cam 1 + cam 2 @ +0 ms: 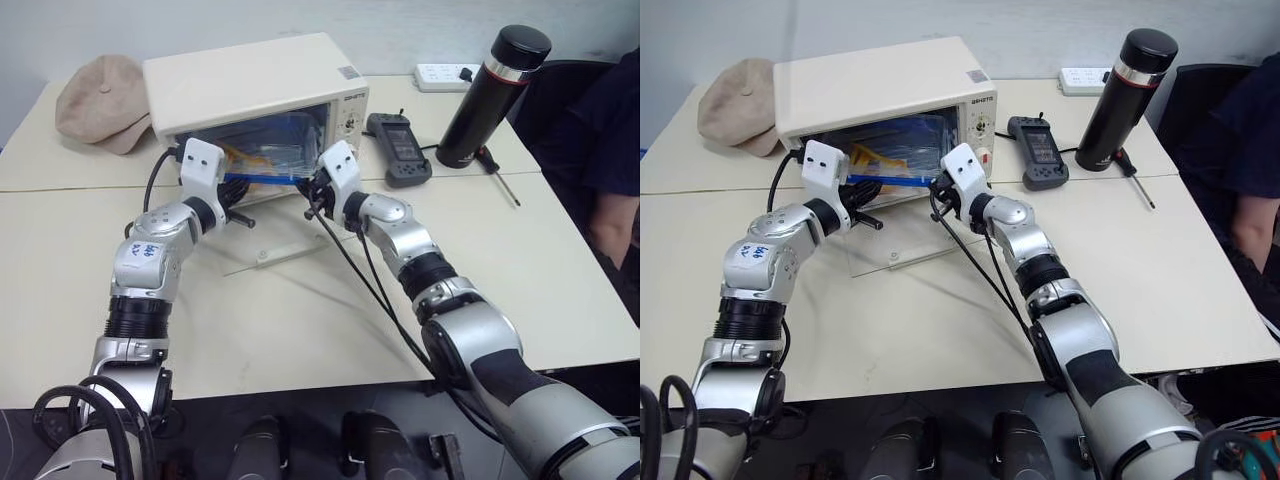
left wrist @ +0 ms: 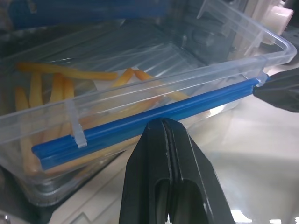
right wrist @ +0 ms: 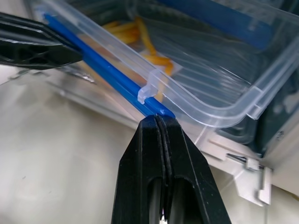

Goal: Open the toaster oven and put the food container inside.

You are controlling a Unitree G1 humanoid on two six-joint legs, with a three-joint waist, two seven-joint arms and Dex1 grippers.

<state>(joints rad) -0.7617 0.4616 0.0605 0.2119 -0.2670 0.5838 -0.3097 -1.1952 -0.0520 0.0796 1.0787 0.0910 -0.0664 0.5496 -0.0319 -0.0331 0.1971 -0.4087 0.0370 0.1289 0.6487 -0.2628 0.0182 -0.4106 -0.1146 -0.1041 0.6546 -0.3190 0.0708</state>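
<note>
Next, my right gripper's closed fingers should push the clear food container, now partly inside the oven, deeper into the toaster oven's opening (image 3: pixel 187 49), behind the folded-down glass door.
The cream toaster oven (image 1: pixel 250 80) stands at the back of the table with its glass door (image 1: pixel 890 250) folded down flat. The clear food container (image 2: pixel 140 70), with yellow sticks inside, sits partly inside the oven's opening. A blue clip strip (image 2: pixel 140 123) runs along its near edge. My left gripper (image 2: pixel 161 128) is shut, its tip against the middle of that strip. My right gripper (image 3: pixel 156 121) is also shut, its tip touching the strip's right end. Neither holds anything.
A beige cap (image 1: pixel 100 100) lies left of the oven. To its right are a black handheld device (image 1: pixel 398 148), a black flask (image 1: pixel 495 95), a screwdriver (image 1: pixel 500 175) and a power strip (image 1: pixel 445 72). A person (image 1: pixel 610 130) sits at the right edge.
</note>
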